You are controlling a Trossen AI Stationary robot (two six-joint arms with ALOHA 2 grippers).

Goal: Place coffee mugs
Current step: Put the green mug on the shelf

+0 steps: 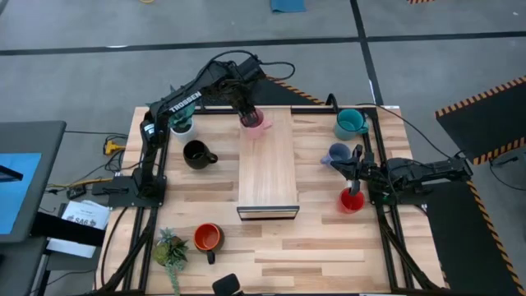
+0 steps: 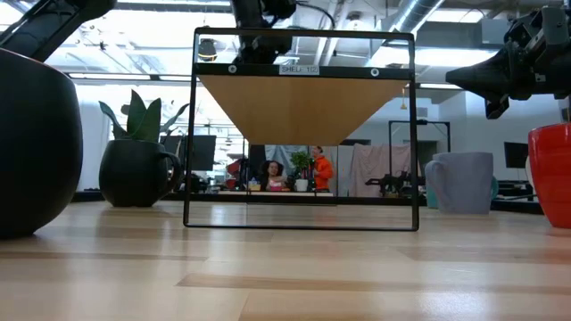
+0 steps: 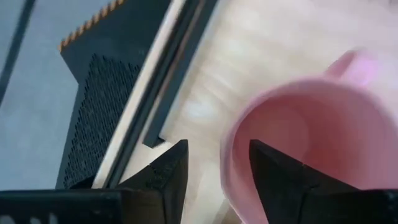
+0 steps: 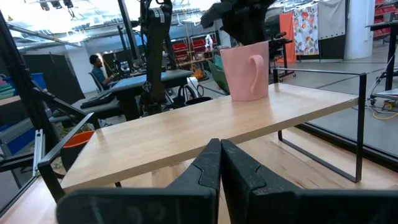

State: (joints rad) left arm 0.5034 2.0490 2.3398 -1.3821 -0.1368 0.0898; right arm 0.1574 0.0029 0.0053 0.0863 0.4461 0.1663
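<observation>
Next, I move my right gripper to the teal mug and close it on the teal mug's rim [image 1: 339,122], on the side facing the raised wooden shelf.
The pink mug [image 1: 256,124] stands upright on the far left corner of the raised wooden shelf [image 1: 268,164]; the right wrist view shows the pink mug [image 4: 245,62] resting on its base. My left gripper [image 1: 248,113] reaches down over it, open, one finger inside the mug and one outside. My right gripper [image 1: 355,174] is shut and hovers above the red mug [image 1: 351,201]. The teal mug [image 1: 351,123], pale blue mug [image 1: 337,154], black mug [image 1: 197,154] and orange mug [image 1: 208,238] stand on the table. My left gripper [image 3: 214,171] comes at the pink mug from above, astride its wall [image 3: 233,162] opposite the handle. One finger [image 3: 280,180] is inside the mug and one finger [image 3: 165,174] outside. A bare gap shows between the outer finger and the wall. Whether the inner finger touches, I cannot tell.
A black metal frame carries the shelf above the table's middle [image 2: 303,134]. Two potted plants stand at the far left [image 1: 181,123] and the near left [image 1: 170,248]. The pale blue mug [image 2: 459,183] and the red mug [image 2: 553,174] sit close together below my right arm.
</observation>
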